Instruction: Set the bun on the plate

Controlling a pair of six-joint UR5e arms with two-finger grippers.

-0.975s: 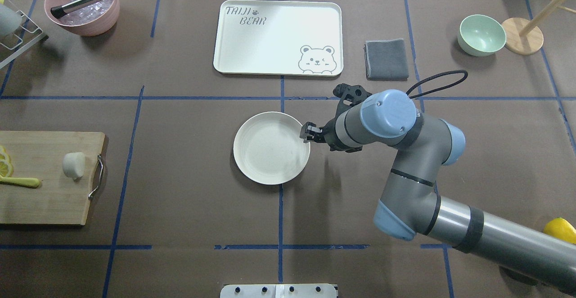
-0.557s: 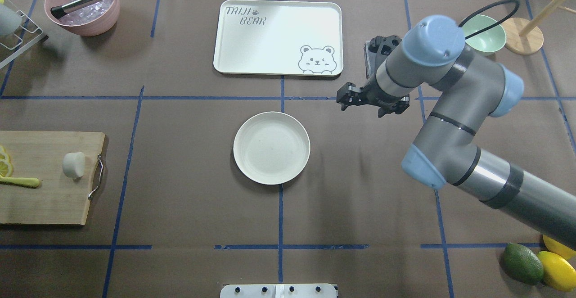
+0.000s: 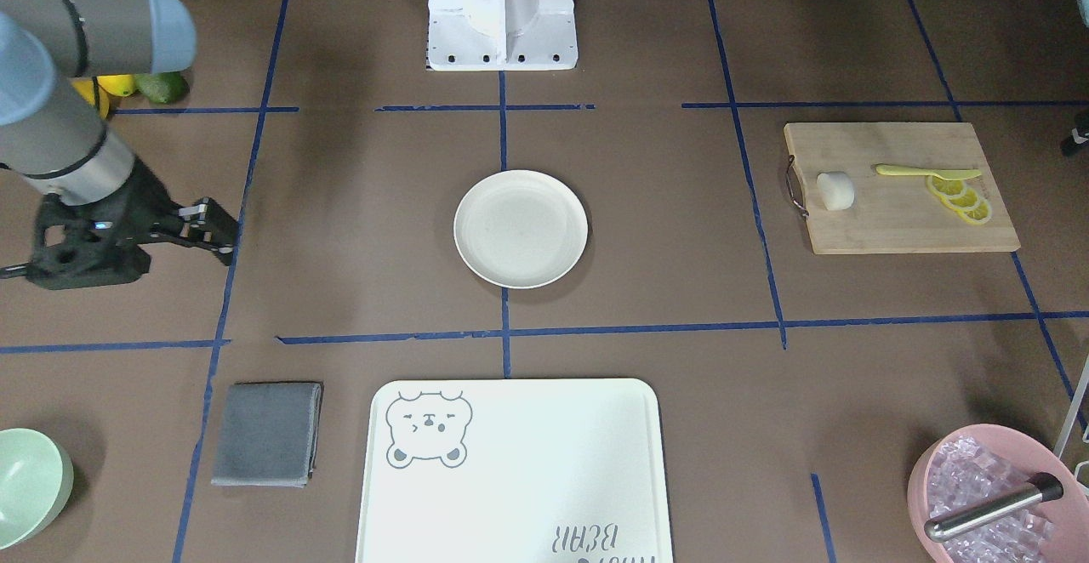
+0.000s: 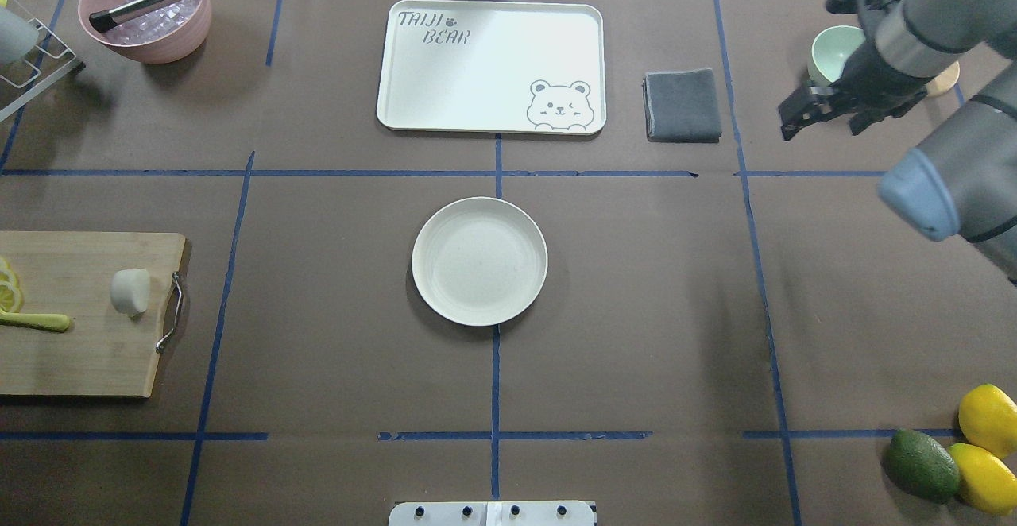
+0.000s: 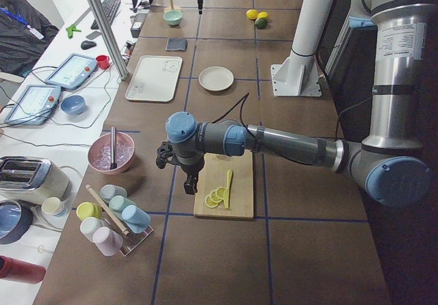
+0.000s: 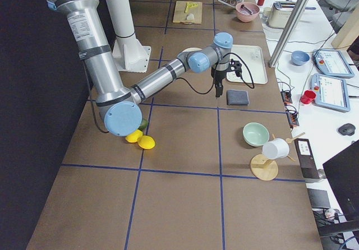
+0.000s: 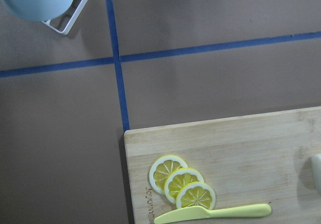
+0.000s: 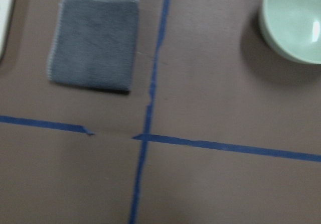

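Note:
The bun is near the cutting board's metal handle. My left gripper goes there next and closes around the bun's middle (image 3: 835, 190).
The bun (image 4: 130, 291), a small off-white lump, lies on the wooden cutting board (image 4: 79, 351) at the table's left; it also shows across the table (image 3: 835, 190). The empty cream plate (image 4: 479, 261) sits at the table's centre (image 3: 520, 229). My right gripper (image 4: 794, 119) hovers far right, between the grey cloth and the green bowl, open with nothing held (image 3: 218, 230). My left gripper (image 5: 189, 185) hangs over the board's end by the lemon slices; I cannot tell whether it is open or shut. The left wrist view catches only the bun's edge (image 7: 317, 173).
A bear-print tray (image 4: 489, 65), grey cloth (image 4: 682, 105) and green bowl (image 4: 830, 53) line the far side. A pink bowl of ice with a metal tool (image 4: 147, 9) stands far left. Lemon slices (image 7: 181, 183) and a yellow knife (image 7: 213, 213) share the board. Lemons and an avocado (image 4: 922, 462) lie near right.
My right arm has swung from the plate's right rim away to the far right, up by the green bowl. The plate and bun have stayed put.

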